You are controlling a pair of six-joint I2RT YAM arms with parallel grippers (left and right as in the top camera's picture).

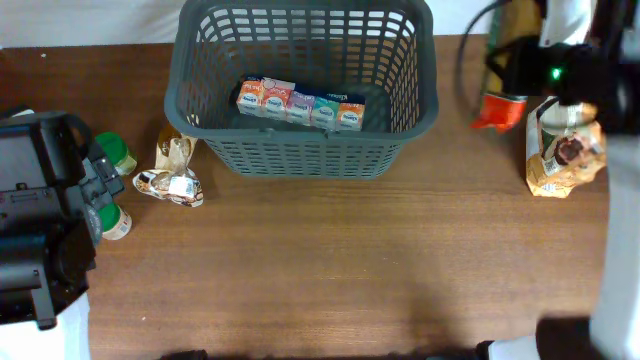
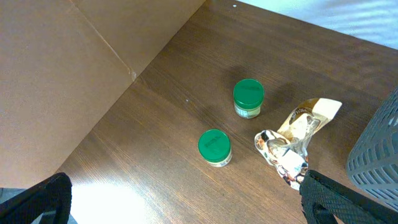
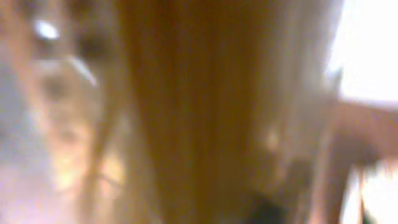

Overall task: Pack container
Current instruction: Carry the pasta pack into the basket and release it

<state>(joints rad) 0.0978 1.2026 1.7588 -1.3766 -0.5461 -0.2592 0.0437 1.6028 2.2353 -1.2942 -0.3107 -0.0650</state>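
I will use my right gripper to let go of the orange-red packet inside the basket point(image 1: 313, 92), just behind the row of small colourful cartons.
The container, a dark grey lattice basket point(image 1: 200, 80), stands at the back centre with a row of small colourful cartons point(image 1: 300, 103) inside; its corner shows in the left wrist view point(image 2: 379, 149). My left gripper point(image 2: 185, 190) is open and empty, high over the table at the left point(image 1: 97, 190), with two green-lidded jars point(image 2: 249, 96) point(image 2: 214, 147) and a crinkled snack packet point(image 2: 291, 144) ahead of it. My right gripper point(image 1: 562, 125) is raised near a tan bag point(image 1: 560, 170) at the far right. The right wrist view is a brown blur, so its jaws cannot be read there.
An orange-red packet point(image 1: 498, 110) hangs from my right gripper, left of the tan bag. The jars point(image 1: 120, 155) point(image 1: 115, 222) and snack packet point(image 1: 172, 178) sit between my left arm and the basket. A brown cardboard panel point(image 2: 56, 74) borders the table's left side.
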